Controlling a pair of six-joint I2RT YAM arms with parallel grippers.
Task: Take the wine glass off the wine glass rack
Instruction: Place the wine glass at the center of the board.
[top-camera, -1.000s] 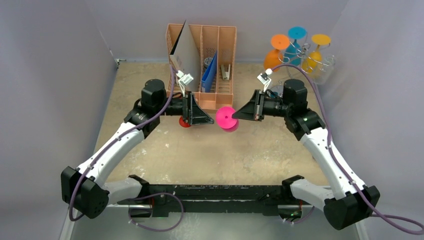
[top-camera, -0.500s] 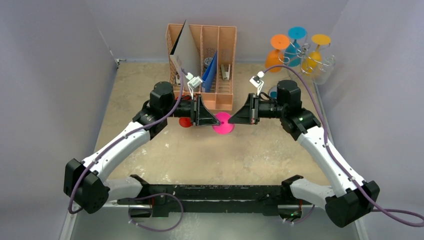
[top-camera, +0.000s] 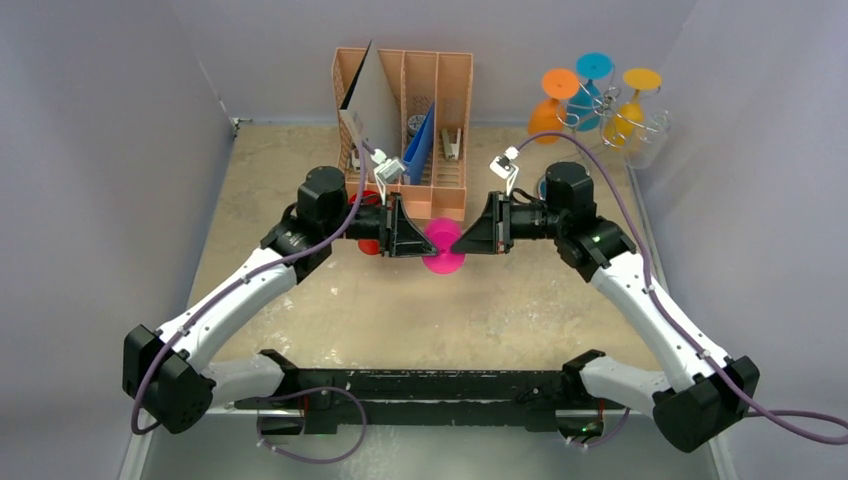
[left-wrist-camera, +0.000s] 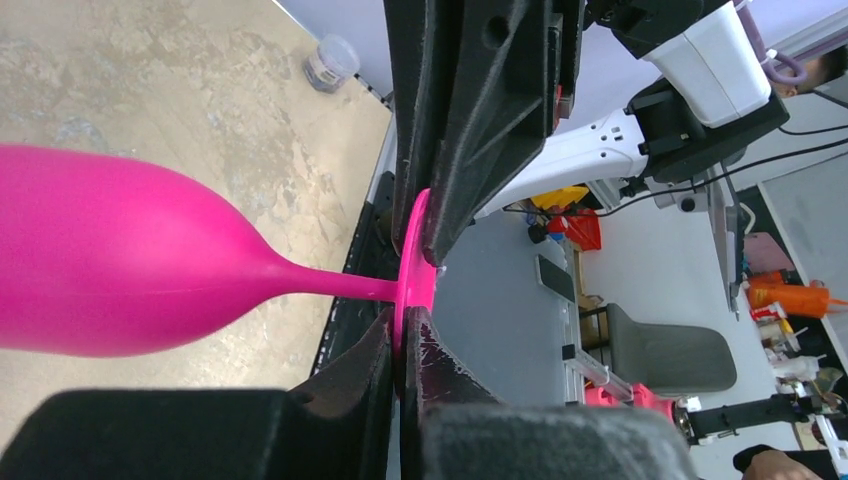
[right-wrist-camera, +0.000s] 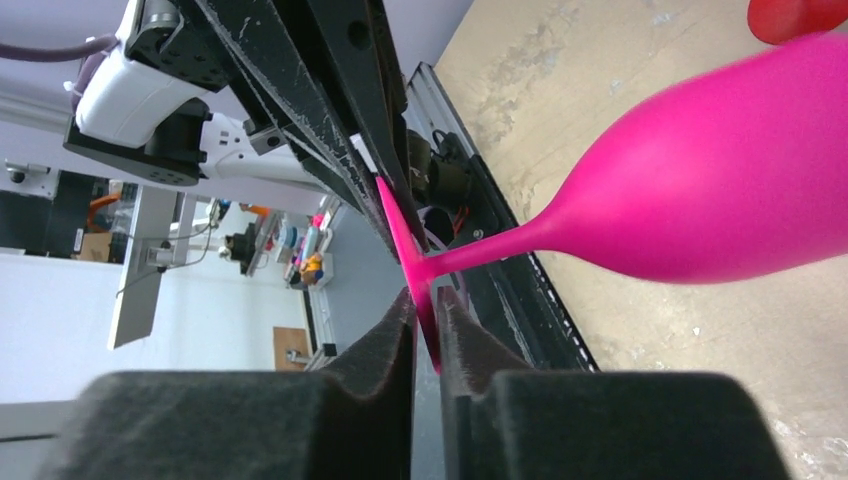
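The pink wine glass is hanging bowl down with both grippers on its foot, so my right gripper should open and take the bowl (left-wrist-camera: 120, 255) by its rim.
A pink wine glass (top-camera: 443, 245) hangs above the table's middle, upside down, its bowl (left-wrist-camera: 110, 260) away from its round foot (right-wrist-camera: 405, 240). My left gripper (top-camera: 428, 240) is shut on the edge of the foot (left-wrist-camera: 412, 262), seen close at the left gripper (left-wrist-camera: 402, 325). From the other side my right gripper (top-camera: 457, 242) straddles the same foot; in the right wrist view the right gripper (right-wrist-camera: 427, 300) has its jaws slightly parted round the rim. The silver wire wine glass rack (top-camera: 572, 120) stands at the back right with orange (top-camera: 548, 112), blue (top-camera: 590, 95) and yellow (top-camera: 628, 115) glasses hanging upside down.
A peach slotted organiser (top-camera: 452, 90) with papers and a blue folder stands just behind the grippers. A red object (top-camera: 368, 245) sits on the table under the left wrist. A clear jar (top-camera: 655, 140) is beside the rack. Grey walls close in on both sides.
My left gripper moved right to the pink glass and shut on its foot. The right arm carried the glass slightly left, and its jaws have loosened.
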